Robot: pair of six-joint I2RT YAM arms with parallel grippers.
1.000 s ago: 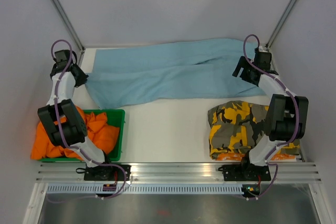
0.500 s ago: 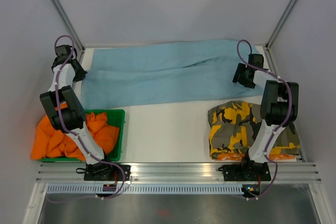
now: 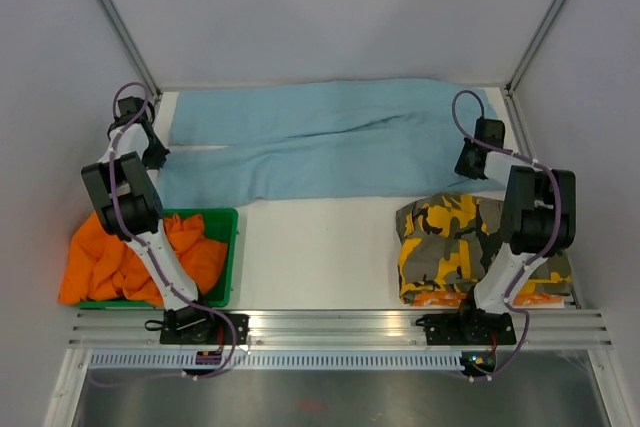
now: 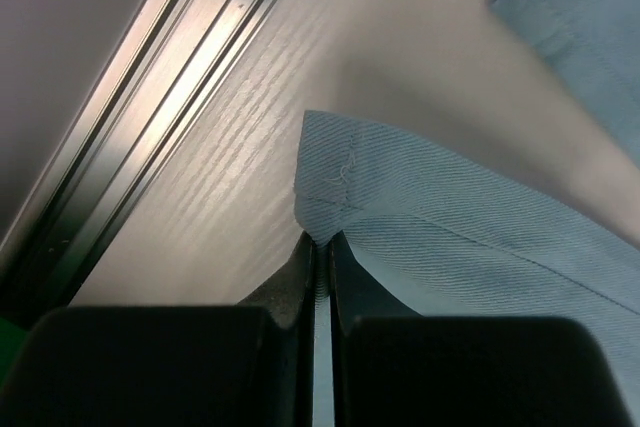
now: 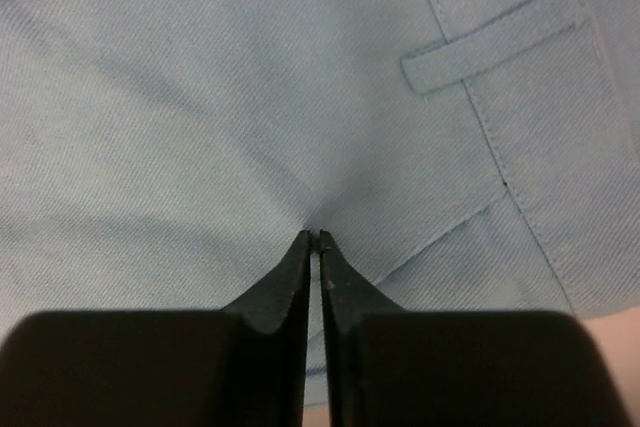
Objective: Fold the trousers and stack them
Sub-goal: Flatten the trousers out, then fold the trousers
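My left gripper grips the near leg's hem at the corner beside the far leg, so it should open and grab the leg's near edge point(image 3: 193, 203) before folding.
Light blue trousers point(image 3: 320, 142) lie spread flat across the back of the table, legs to the left and waist to the right. My left gripper point(image 3: 156, 154) is shut on the hem corner of the near leg; in the left wrist view the blue hem point(image 4: 345, 182) runs down between the closed fingertips of the left gripper point(image 4: 322, 239). My right gripper point(image 3: 468, 169) rests on the waist end. In the right wrist view the right gripper point(image 5: 315, 237) is shut, pinching a small pucker of the trouser cloth point(image 5: 200, 97) below a belt loop point(image 5: 490, 37).
A folded yellow camouflage garment point(image 3: 450, 242) lies at the near right. A green bin point(image 3: 228, 219) at the near left holds orange clothing point(image 3: 120, 257). An aluminium frame rail point(image 4: 150, 97) runs beside the left gripper at the table's edge.
My right gripper has dropped onto the waist and closed from open onto the cloth. The left gripper has drawn the leg hem outward, and the trousers lie straighter.
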